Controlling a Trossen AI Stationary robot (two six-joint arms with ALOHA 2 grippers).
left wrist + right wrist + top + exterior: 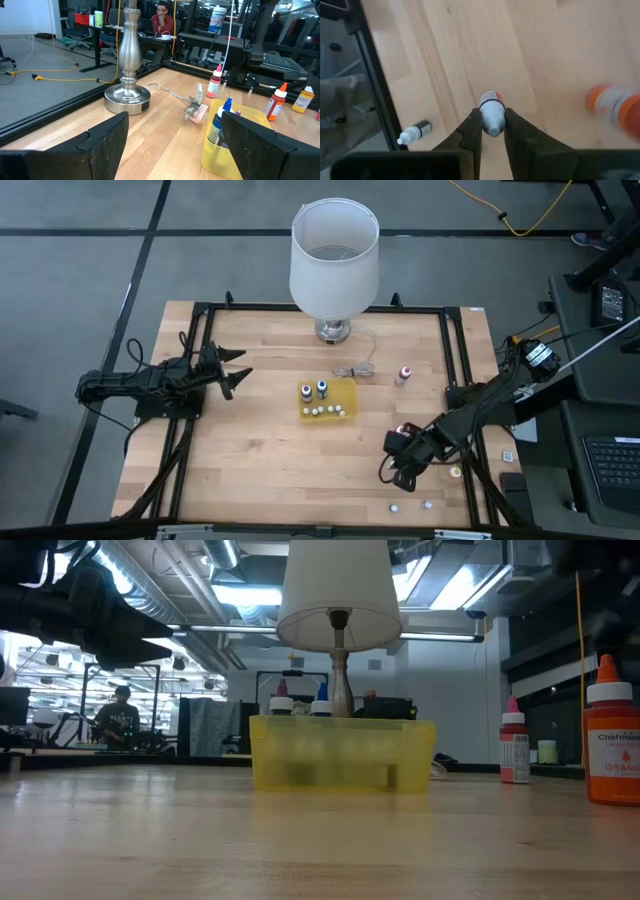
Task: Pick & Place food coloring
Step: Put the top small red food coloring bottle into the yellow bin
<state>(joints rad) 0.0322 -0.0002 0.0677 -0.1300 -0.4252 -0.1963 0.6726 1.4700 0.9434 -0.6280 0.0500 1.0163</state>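
Next, I release the small food coloring bottle in the yellow tray (pixel 346 410) from my right gripper, beside its nearest white-capped bottles. The held bottle now hangs over the table's near part.
My right gripper (pixel 492 131) hangs over the table's right near part, shut on a small pale food coloring bottle (pixel 492 114) with a red far end. The high view shows that gripper (pixel 402 436) right of the yellow tray (pixel 345 388), where several small bottles (pixel 322 389) stand. One red-topped bottle (pixel 403 374) stands upright on the wood, far right of the tray. An orange-topped bottle (pixel 614 107) and a white-capped one (pixel 413 133) stand upright below my right gripper. My left gripper (pixel 238 370) waits open at the table's left, its fingers (pixel 102 145) level. My right gripper pinches the small bottle by its pale rounded end (pixel 493 125) between its two fingertips. The fingers slant steeply down from the table's right side. The bottle's red end (pixel 492 96) sticks out beyond the fingertips, and the bottle is lifted clear of the wood.
A lamp with a big white shade (pixel 334 252) and a metal base (pixel 333 331) stands at the table's far middle, its clear cord (pixel 358 368) lying behind the tray. Two tiny bottles (pixel 395 506) (pixel 428 504) stand near the front right edge. A black frame rail (pixel 462 385) borders the table.
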